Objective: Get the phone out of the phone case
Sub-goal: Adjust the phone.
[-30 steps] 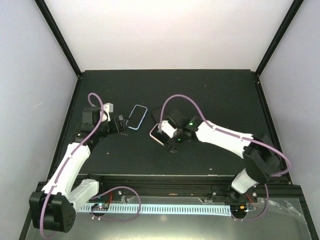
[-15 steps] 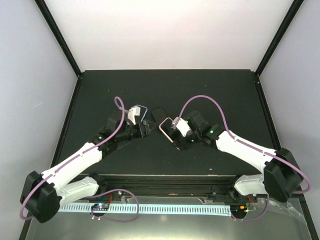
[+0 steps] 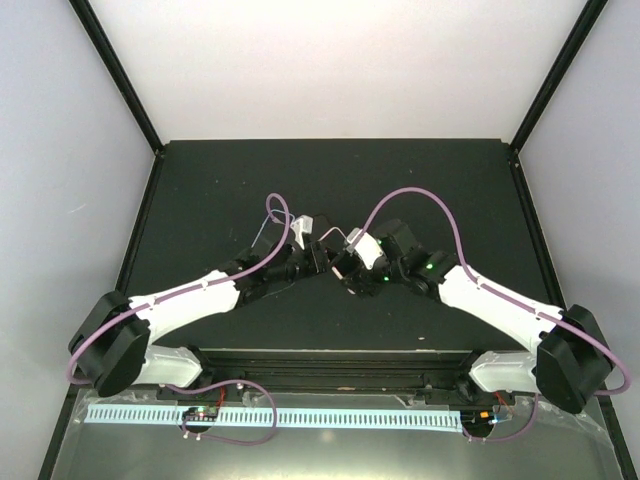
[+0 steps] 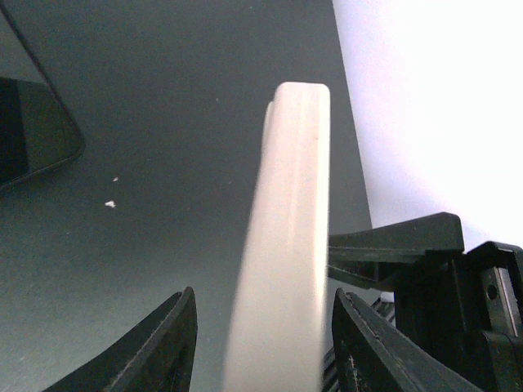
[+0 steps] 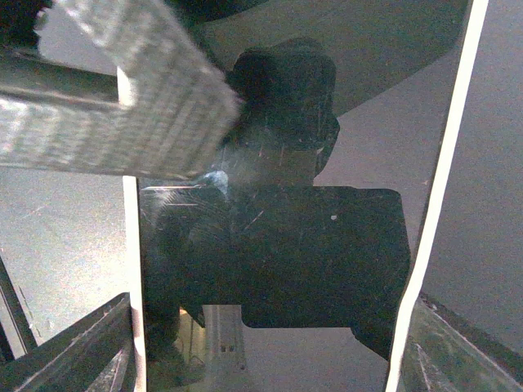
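My left gripper will hold one long edge of the phone while my right gripper takes the opposite edge (image 5: 422, 245), because my right gripper is clamping both long edges.
A black-screened phone with a pale pinkish-white rim (image 5: 310, 245) is held up off the table between my arms (image 3: 338, 236). My right gripper (image 5: 274, 304) is shut across its width, one finger on each long edge (image 3: 348, 266). My left gripper (image 4: 263, 292) straddles the phone's pale side edge (image 4: 290, 204) with a gap on both sides, open (image 3: 322, 255). One of its ribbed pads (image 5: 155, 98) shows over the screen's top corner. The pale blue phone case (image 3: 262, 232) shows only a thin edge beside my left forearm. Whether a phone sits in it is hidden.
A plain black phone (image 4: 33, 131) lies flat on the dark table (image 3: 420, 180), just left of the held one. The table's raised black border (image 3: 140, 230) and white walls close in the sides and back. Purple cables loop above both wrists.
My left arm has swung right, over the blue case, to the held phone, and its jaws have narrowed around the rim. The right gripper has carried the phone slightly right and kept its grip.
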`<state>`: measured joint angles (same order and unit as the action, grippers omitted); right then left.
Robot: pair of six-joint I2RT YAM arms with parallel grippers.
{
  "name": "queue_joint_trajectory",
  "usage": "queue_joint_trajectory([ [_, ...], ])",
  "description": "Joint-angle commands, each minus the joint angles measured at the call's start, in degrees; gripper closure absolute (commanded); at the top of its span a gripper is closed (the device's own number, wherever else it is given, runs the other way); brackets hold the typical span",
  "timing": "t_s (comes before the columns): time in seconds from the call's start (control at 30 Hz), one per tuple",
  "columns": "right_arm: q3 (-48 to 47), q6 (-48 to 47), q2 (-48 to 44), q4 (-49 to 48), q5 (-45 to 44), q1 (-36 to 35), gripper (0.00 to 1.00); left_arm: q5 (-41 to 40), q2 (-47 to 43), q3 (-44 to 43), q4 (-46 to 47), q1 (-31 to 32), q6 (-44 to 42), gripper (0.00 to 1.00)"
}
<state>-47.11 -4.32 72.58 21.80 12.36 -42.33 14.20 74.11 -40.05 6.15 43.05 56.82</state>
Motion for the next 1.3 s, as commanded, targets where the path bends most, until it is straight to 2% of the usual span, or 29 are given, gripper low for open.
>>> queue_joint_trajectory([
  [0.0, 0.2, 0.9, -2.7, -5.2, 0.5, 0.6, 0.43, -1.3, 1.5, -1.1, 7.5, 0.8, 4.4, 0.53],
  [0.23, 0.4, 1.2, -3.1, -5.3, 0.1, 1.1, 0.42, -4.1, 1.5, -1.9, 8.2, 1.1, 4.5, 0.70],
  [0.4, 0.4, 1.3, -3.1, -5.4, -0.1, 1.2, 0.40, -3.7, 2.0, -2.8, 8.9, 1.1, 3.4, 0.87],
  [0.43, 0.4, 1.3, -3.1, -5.3, 0.1, 1.2, 0.38, -3.6, 2.1, -3.0, 8.8, 1.1, 2.7, 0.91],
  [0.5, 0.2, 1.0, -3.1, -5.0, 0.6, 1.2, 0.25, -3.4, 1.9, -3.4, 8.8, 1.1, 1.1, 0.98],
  [0.6, -1.2, 0.4, -3.5, -3.1, 0.4, 1.2, 0.04, -3.2, 0.1, -4.7, 6.3, 1.0, -4.3, 0.98],
  [0.67, -2.7, -0.2, -4.2, -0.9, 0.5, 1.2, 0.00, -3.1, -2.2, -6.4, 2.3, 0.6, -9.4, 0.98],
  [0.83, -4.2, -2.3, -8.3, 5.4, 5.1, 2.0, 0.00, 0.3, -7.7, -11.0, -12.7, -1.1, -24.8, 0.98],
  [0.93, -5.6, -6.0, -10.5, 10.5, 10.3, 2.1, 0.00, 8.5, -11.8, -10.9, -15.3, -1.6, -33.9, 0.98],
  [1.0, -7.0, -9.6, -11.4, 14.5, 15.0, 2.1, 0.05, 15.7, -14.2, -10.4, -16.3, -1.7, -38.7, 0.98],
  [1.13, -8.7, -16.9, -12.8, 20.6, 26.2, 2.1, 0.16, 26.2, -18.7, -9.1, -15.9, -1.7, -43.0, 0.98],
  [1.27, -8.7, -17.9, -12.8, 21.0, 34.6, 2.0, 0.26, 31.8, -20.8, -7.6, -12.9, -1.6, -43.5, 0.98],
])
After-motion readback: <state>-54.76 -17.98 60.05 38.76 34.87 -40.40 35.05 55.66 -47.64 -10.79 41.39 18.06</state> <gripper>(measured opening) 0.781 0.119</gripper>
